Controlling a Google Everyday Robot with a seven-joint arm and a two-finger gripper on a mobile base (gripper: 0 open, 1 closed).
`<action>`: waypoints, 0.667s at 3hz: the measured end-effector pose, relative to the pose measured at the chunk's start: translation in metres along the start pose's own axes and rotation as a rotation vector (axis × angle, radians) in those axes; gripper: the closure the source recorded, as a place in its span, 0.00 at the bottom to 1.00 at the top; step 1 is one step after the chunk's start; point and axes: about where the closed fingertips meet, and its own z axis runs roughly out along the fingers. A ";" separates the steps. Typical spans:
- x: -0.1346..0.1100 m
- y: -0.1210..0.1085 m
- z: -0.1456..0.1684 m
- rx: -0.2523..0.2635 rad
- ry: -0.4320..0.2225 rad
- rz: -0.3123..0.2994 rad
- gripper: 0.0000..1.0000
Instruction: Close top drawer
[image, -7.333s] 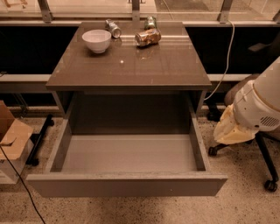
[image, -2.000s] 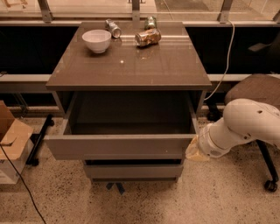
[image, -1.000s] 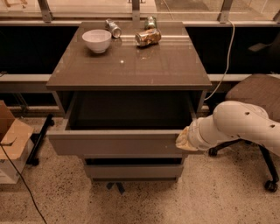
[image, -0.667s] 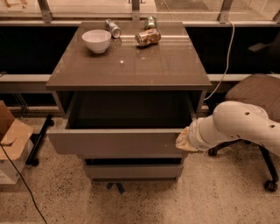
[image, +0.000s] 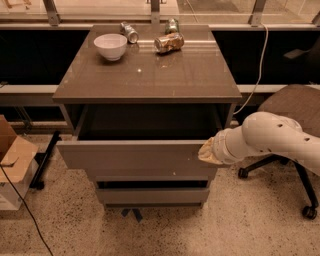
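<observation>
My gripper will let go of the top drawer with its front flush (image: 146, 136) under the cabinet top, above the lower drawers.
The top drawer (image: 135, 159) is a wide grey-taupe drawer with a plain flat front. It stands partly open, its front pulled out a short way from the cabinet (image: 148, 75). Its dark inside shows under the cabinet top. My gripper (image: 206, 152) is at the end of the white arm that comes in from the right. It rests against the right end of the drawer's front, near its top edge. The arm's wrist leaves the beige fingers in plain view.
A white bowl (image: 110, 46) and three cans (image: 169, 42) lie on the cabinet top. Two lower drawers (image: 152, 194) sit below. An office chair (image: 290, 115) stands at the right, a cardboard box (image: 14, 160) at the left, and a cable (image: 22, 210) lies on the floor.
The drawer has gone from fully pulled out to only partly open. My arm has moved left to the drawer front, then toward the cabinet along with it. In the last second there is very little change.
</observation>
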 end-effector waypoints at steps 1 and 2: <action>-0.008 -0.017 0.019 0.046 -0.008 -0.041 1.00; -0.009 -0.021 0.022 0.056 -0.009 -0.047 1.00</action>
